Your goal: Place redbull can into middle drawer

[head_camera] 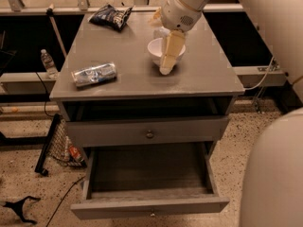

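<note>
The robot's gripper will next move to the redbull can's end (pixel 110 72) closest to the white bowl and close there.
The redbull can (pixel 94 74), silver and blue, lies on its side at the left of the grey cabinet top (pixel 208 74). My gripper (pixel 166 63) hangs from the arm at the upper middle and points down in front of a white bowl (pixel 156 48), well to the right of the can and not touching it. The open drawer (pixel 147 171) is the lowest one. It is pulled out wide and its inside is bare. The drawer above it, with a round metal knob (pixel 150 135), is pushed in.
A dark snack bag (pixel 111 17) lies at the back left of the top. A whitish object (pixel 155 17) sits behind the bowl. A clear plastic bottle (pixel 47 63) stands left of the cabinet. My pale robot body (pixel 274 174) fills the right side. Cables and a black stand (pixel 19 208) lie on the floor.
</note>
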You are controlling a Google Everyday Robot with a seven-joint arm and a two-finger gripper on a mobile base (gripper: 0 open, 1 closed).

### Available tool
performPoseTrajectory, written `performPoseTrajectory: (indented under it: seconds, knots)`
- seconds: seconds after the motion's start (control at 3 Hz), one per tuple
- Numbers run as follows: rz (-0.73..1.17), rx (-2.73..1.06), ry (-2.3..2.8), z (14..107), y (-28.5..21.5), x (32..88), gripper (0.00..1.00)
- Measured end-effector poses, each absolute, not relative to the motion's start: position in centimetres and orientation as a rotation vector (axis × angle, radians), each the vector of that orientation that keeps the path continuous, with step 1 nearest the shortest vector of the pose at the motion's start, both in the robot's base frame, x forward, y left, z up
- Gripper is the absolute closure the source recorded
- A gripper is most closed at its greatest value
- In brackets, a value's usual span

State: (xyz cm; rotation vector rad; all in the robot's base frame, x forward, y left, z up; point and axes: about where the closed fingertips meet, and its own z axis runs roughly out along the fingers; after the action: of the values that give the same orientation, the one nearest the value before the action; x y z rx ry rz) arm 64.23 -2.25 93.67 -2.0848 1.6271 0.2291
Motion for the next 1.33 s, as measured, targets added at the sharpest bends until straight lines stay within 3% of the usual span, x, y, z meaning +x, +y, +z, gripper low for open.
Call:
performPoseTrajectory:
  seconds: [1.33]
  knots:
    - [0.287,-2.204,1.525,91.0,3.2,67.1,0.0]
